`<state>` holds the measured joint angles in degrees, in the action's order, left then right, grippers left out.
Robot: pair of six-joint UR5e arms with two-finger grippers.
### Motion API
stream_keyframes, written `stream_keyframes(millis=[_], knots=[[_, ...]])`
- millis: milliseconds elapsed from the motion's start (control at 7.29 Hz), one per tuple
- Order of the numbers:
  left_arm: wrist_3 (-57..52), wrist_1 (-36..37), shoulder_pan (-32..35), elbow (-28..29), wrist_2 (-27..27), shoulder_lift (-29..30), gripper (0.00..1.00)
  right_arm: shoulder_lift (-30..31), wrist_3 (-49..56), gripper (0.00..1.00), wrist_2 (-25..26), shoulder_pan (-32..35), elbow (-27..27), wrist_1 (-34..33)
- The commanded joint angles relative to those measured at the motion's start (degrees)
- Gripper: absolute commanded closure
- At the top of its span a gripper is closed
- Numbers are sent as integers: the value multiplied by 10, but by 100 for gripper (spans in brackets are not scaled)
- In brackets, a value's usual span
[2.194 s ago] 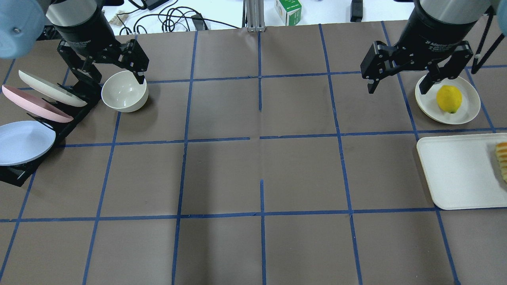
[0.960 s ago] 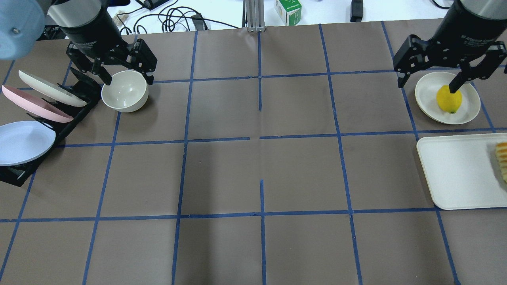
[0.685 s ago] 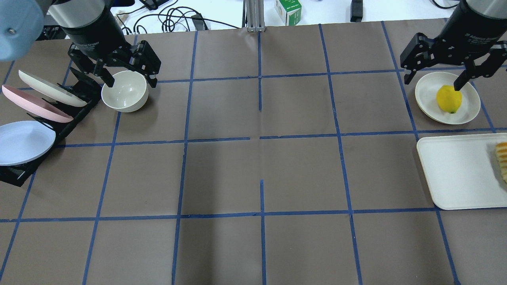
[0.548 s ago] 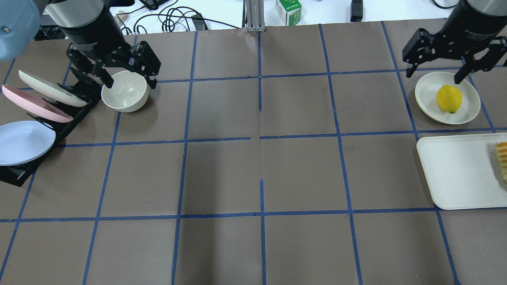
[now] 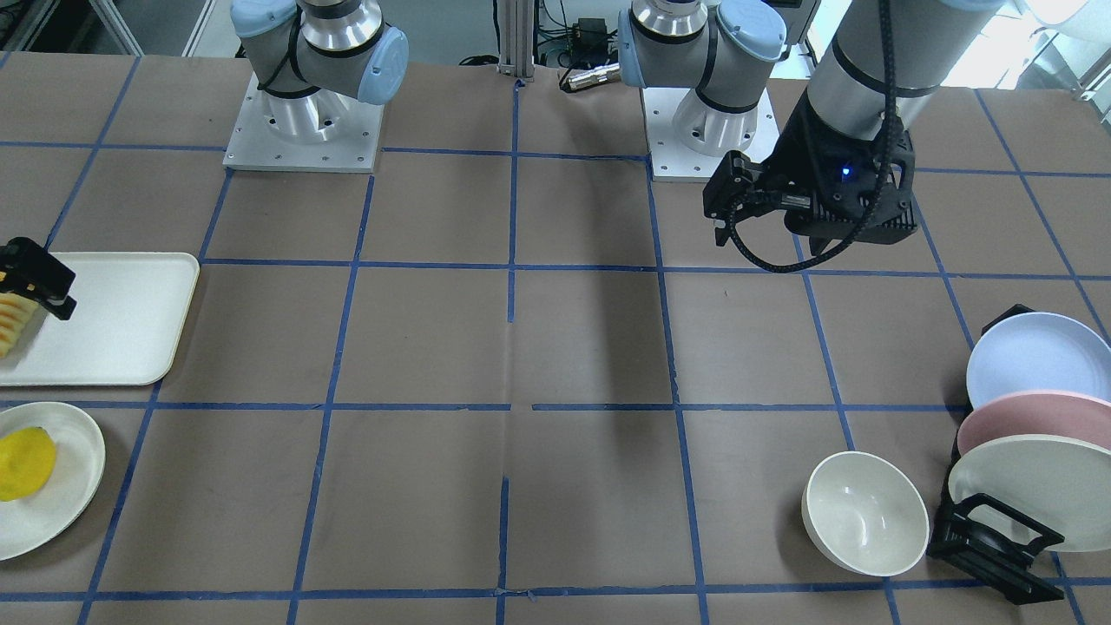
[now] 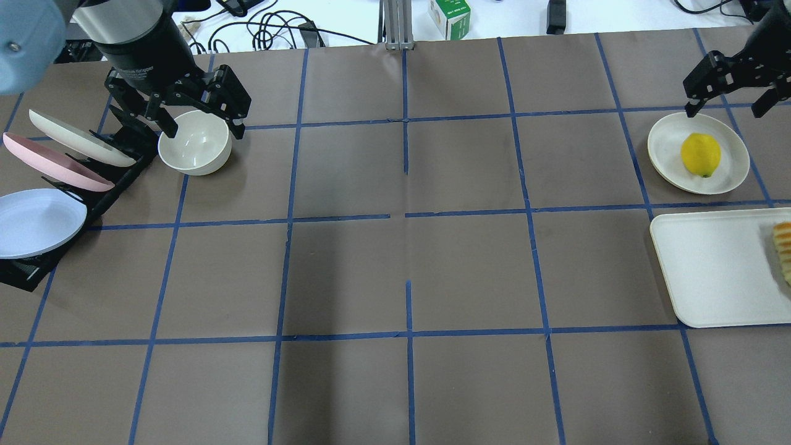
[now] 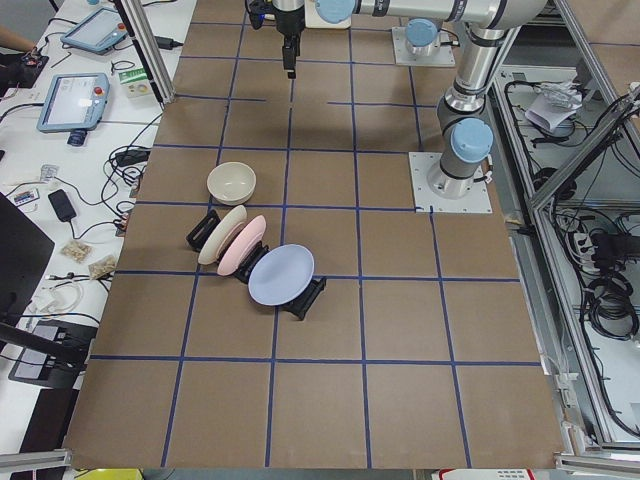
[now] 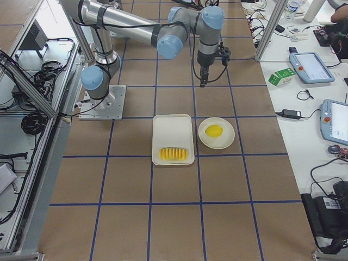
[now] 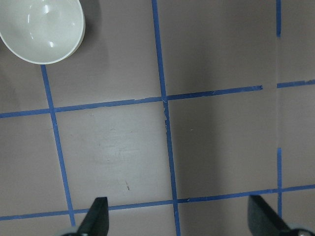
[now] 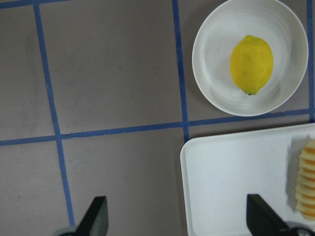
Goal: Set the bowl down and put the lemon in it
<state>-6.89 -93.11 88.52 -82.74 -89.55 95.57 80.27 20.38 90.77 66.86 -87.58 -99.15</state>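
Observation:
The middle of the yellow lemon [image 5: 23, 463] [image 10: 251, 64] on the flat cream plate is the next place for my right gripper to go and close across the lemon's sides.
The cream-white bowl [image 6: 194, 143] stands upright and empty on the table beside the plate rack; it also shows in the front view [image 5: 865, 514] and in the left wrist view [image 9: 42, 29]. My left gripper [image 6: 203, 128] is open and empty, high above the table to the front and right of the bowl, and its fingertips [image 9: 96, 219] are far apart. The yellow lemon [image 6: 700, 154] lies on a flat cream plate [image 6: 664, 145] and also shows in the right wrist view [image 10: 251, 64]. My right gripper [image 6: 723, 111] is open and empty, high above the tray's left edge, on the near side of the plate.
A black rack [image 6: 114, 185] at the left holds blue, pink and cream plates. A white tray [image 6: 710, 272] with ridged sliced food [image 6: 783, 250] lies next to the lemon plate. A green carton [image 6: 450, 17] and cables lie beyond the table's far edge.
My right gripper has moved right and closer to the lemon plate, still open. My left gripper shifted slightly right, high above the table, then held. Bowl and lemon have not moved.

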Motion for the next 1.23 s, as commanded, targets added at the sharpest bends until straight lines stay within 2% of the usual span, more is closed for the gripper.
stream_keyframes(millis=[0,137,411,823,1097], knots=[[-51,62,-55,6,1,54,0,-42,74,0,4,-14,0,-91],[-105,91,-94,7,1,83,0,-67,76,0,3,-16,0,-117],[-130,163,-141,7,-9,149,0,-107,77,0,-5,-51,-2,-141],[-130,219,-175,7,-11,211,0,-165,70,0,-5,-62,1,-146],[-130,235,-176,7,-12,233,0,-199,69,0,4,-63,3,-184]])
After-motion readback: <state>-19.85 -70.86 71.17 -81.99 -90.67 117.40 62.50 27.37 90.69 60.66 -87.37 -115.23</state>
